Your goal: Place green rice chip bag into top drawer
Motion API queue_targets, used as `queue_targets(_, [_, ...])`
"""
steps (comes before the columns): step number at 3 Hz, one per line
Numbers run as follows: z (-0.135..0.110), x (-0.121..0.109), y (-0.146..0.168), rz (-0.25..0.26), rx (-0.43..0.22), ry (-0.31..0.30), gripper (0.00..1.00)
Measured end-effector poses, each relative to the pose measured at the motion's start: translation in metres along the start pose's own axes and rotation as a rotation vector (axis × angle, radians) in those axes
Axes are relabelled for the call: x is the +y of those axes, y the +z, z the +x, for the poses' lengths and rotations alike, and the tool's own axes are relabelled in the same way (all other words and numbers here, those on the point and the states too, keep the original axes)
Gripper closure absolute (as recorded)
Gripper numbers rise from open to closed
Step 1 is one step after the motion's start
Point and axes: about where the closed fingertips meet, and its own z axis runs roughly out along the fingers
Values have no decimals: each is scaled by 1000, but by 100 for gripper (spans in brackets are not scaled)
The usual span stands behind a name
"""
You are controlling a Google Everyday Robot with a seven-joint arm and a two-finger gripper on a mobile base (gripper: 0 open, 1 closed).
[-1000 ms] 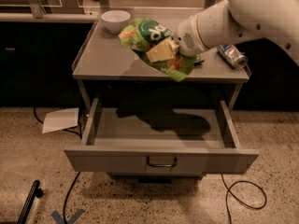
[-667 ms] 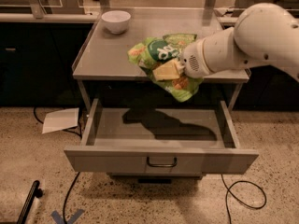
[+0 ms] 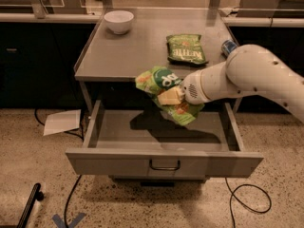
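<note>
My gripper will let go of the green rice chip bag on the middle of the drawer's bottom (image 3: pixel 166 126), behind the bar handle.
The green rice chip bag (image 3: pixel 161 87), bright light green with a dark green circle and white letters, hangs in the air above the open top drawer (image 3: pixel 161 163). My gripper (image 3: pixel 172 97) is shut on the bag at its middle, with pale fingers (image 3: pixel 166 98) showing against it. The white arm reaches in from the right. The drawer is pulled fully out, its inside bare, with a small bar handle (image 3: pixel 164 165) centred on its front panel. The bag is over the drawer's middle, near the table's front edge.
On the grey table top (image 3: pixel 128 51) lie a darker olive "KETTLE" bag (image 3: pixel 185 49), a white bowl (image 3: pixel 118 21) at the back left and a blue can (image 3: pixel 228 47) at the right, partly behind my arm. A sheet of paper (image 3: pixel 62 121) and cables lie on the floor.
My gripper has carried the bag from over the table top forward and down, so it now hangs over the open drawer. The KETTLE bag is now uncovered.
</note>
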Motion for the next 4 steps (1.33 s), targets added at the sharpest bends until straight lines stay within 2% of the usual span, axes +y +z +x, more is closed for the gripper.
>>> queue_targets(1, [26,-11,32,-22,58,41,100])
queue_targets(4, [51,-18,55,-41,129,94,100])
